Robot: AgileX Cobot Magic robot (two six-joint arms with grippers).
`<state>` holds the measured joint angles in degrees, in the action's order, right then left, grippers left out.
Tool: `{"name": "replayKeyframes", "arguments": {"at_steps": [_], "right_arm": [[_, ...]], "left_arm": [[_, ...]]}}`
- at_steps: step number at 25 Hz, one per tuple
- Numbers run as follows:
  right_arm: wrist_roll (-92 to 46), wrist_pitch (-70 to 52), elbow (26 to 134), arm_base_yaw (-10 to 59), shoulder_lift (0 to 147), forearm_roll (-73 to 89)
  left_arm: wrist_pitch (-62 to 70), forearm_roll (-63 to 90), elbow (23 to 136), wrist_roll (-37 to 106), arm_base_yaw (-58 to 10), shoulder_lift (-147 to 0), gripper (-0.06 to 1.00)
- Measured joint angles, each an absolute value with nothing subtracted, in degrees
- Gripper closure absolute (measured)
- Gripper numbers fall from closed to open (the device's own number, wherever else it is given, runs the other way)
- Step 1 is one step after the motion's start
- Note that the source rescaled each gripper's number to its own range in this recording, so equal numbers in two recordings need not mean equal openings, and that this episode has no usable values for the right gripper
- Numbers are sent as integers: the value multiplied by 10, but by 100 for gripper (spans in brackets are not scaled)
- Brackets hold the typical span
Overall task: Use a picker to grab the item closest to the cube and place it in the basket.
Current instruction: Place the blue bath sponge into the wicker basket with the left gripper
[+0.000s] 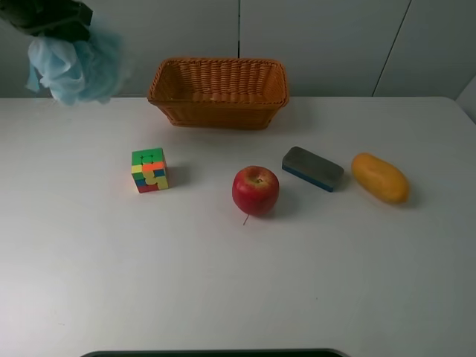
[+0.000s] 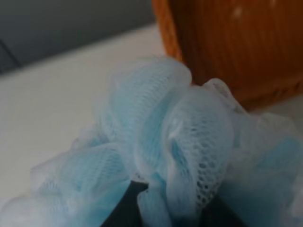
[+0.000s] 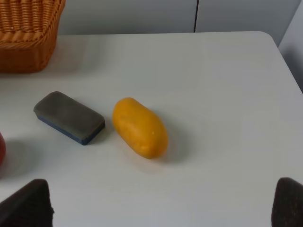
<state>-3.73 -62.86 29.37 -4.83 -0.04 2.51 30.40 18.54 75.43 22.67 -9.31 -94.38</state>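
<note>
Next, my left gripper lets go of the light blue mesh puff inside the orange wicker basket (image 1: 209, 79) (image 2: 260, 38), toward the cube's side.
My left gripper (image 1: 53, 21) is at the far left, raised above the table, shut on a light blue mesh puff (image 1: 74, 65) that hangs below it. In the left wrist view the puff (image 2: 175, 137) fills the frame, with the orange wicker basket (image 2: 236, 47) right behind it. The basket (image 1: 216, 104) stands at the back centre, to the right of the puff. The multicoloured cube (image 1: 149, 169) sits on the white table left of centre. My right gripper (image 3: 156, 203) is open and empty, its dark fingertips (image 3: 26, 203) wide apart; it does not show in the exterior view.
A red apple (image 1: 255, 190) stands right of the cube. A grey and blue eraser (image 1: 312, 169) and a yellow-orange mango (image 1: 380, 178) lie further right; both show in the right wrist view, eraser (image 3: 69, 117) and mango (image 3: 140, 127). The basket corner (image 3: 28, 33) shows there too.
</note>
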Motion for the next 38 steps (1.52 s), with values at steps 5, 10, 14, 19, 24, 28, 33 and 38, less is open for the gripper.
{"name": "replayKeyframes", "arguments": {"at_steps": [5,10,14,19,24,28,33,38], "right_arm": [[-37,-629,294,-48,0,25],[-37,-629,294,-48,0,25],[-37,-629,294,-48,0,25],[-37,-629,294,-48,0,25],[-37,-629,294,-48,0,25],[-37,-629,294,-48,0,25],[-37,-629,294,-48,0,25],[-37,-629,294,-48,0,25]], "left_arm": [[227,197,838,265,-158,-982,89],[203,198,958,270,-196,-1105,89],[206,199,1066,271,-213,-1228,92],[240,209,1171,271,-229,-1346,93],[274,204,1195,271,-237,-1381,94],[272,198,1199,271,-238,-1381,54],[270,198,1200,258,-238,-1381,-1],[275,199,1200,257,-238,-1381,-3]]}}
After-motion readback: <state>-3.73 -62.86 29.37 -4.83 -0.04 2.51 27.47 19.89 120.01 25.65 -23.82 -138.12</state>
